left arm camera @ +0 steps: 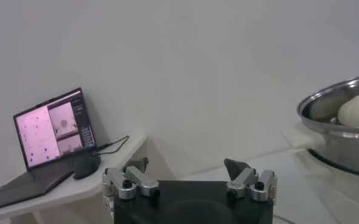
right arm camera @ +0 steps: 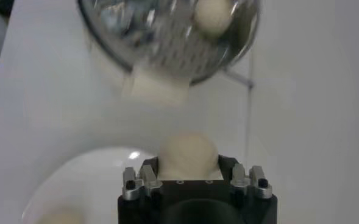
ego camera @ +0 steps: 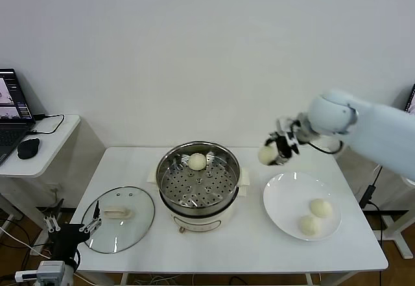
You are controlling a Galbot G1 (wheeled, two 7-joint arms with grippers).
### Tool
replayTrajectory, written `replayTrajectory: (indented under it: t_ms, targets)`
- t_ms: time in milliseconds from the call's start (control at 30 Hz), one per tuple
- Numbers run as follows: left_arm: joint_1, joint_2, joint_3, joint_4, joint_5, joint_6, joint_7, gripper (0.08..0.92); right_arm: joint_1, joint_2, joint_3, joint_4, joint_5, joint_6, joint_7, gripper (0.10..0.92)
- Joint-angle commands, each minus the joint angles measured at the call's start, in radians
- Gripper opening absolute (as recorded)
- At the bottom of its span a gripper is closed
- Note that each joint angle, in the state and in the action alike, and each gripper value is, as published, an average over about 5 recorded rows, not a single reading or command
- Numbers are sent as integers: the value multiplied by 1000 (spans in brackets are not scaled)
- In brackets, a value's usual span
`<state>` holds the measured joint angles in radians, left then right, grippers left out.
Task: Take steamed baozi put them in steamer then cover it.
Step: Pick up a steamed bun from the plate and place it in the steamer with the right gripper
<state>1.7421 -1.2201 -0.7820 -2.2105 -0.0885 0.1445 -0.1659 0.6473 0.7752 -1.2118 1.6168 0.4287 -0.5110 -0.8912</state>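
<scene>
Next, my right hand releases its baozi, now in the air between steamer and plate, on the steamer's tray [ego camera: 175,178] between the baozi there and the rim facing the glass cover.
My right gripper [ego camera: 275,151] is shut on a cream-white baozi [ego camera: 266,154] and holds it in the air between the steamer and the white plate [ego camera: 280,198]; it shows in the right wrist view [right arm camera: 188,155] between the fingers. The steel steamer [ego camera: 228,165] stands at mid-table with one baozi [ego camera: 197,161] on its perforated tray. Two more baozi [ego camera: 321,207] [ego camera: 309,225] lie on the plate. The glass cover [ego camera: 139,220] with its cream handle lies flat left of the steamer. My left gripper [ego camera: 71,224] is open, parked low off the table's front left corner.
A side table [ego camera: 55,144] at the left holds a laptop [ego camera: 11,114] and a mouse [ego camera: 28,148]. The steamer's rim [left arm camera: 325,103] shows to one side in the left wrist view. A wall stands right behind the table.
</scene>
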Motion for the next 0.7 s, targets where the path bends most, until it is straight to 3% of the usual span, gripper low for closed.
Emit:
replayTrajectory:
  t_ms: [33, 267, 700]
  targets:
    - [-6, -2, -3, -2, -1, 0, -1, 823, 104, 243, -67, 7, 230, -122, 95, 619]
    - [-5, -18, -9, -17, 2, -1, -2, 823, -64, 496, -40, -193, 233, -186, 173, 619]
    - [-11, -33, -18, -17, -3, -2, -3, 823, -241, 678, -32, -425, 152, -192, 188, 619]
